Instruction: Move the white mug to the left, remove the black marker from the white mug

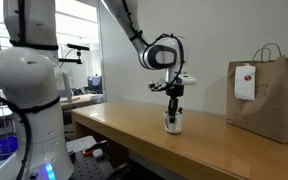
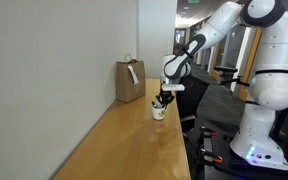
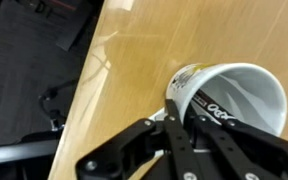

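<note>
I should let go of the white mug with my gripper on the bare wooden table (image 1: 151, 114) near the wall, farther from the brown paper bag.
The white mug (image 1: 173, 123) stands on the wooden table (image 1: 114, 125) near its front edge; it also shows in an exterior view (image 2: 158, 112). A black marker (image 1: 171, 108) sticks up out of it. My gripper (image 1: 172, 97) is straight above the mug, pointing down, with its fingers closed on the mug's rim. In the wrist view the mug (image 3: 252, 95) lies at the right, the marker (image 3: 210, 104) with white lettering leans on its rim, and my gripper's black fingers (image 3: 191, 125) are pinched on the mug's rim.
A brown paper bag (image 1: 269, 85) with a white tag stands on the table beyond the mug, also seen in an exterior view (image 2: 130, 82). The white robot base (image 1: 29, 95) is beside the table. A wall (image 2: 54, 70) runs along the table's far side.
</note>
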{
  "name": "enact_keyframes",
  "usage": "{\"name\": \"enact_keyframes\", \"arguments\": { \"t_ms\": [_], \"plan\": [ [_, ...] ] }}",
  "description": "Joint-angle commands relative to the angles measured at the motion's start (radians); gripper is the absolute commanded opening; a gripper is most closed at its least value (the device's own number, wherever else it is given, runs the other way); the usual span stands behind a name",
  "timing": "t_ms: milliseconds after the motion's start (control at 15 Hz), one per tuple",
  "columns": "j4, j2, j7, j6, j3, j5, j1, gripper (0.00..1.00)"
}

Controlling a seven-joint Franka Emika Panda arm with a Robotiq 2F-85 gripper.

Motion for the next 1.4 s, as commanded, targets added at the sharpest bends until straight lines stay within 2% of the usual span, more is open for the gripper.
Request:
{"name": "enact_keyframes", "arguments": {
  "t_ms": [0,133,533,933,1333],
  "plan": [
    [0.022,-0.018,-0.021,-0.039,-0.008,-0.033,0.033,0.02],
    [0.037,-0.031,-0.017,-0.080,0.001,-0.074,0.056,0.03],
    [0.095,-0.031,-0.056,-0.083,0.060,-0.146,0.136,0.03],
    [0.230,0.075,-0.267,-0.087,0.123,-0.065,0.184,0.03],
    [0.384,0.215,-0.460,-0.137,0.185,0.007,0.195,0.03]
  ]
}}
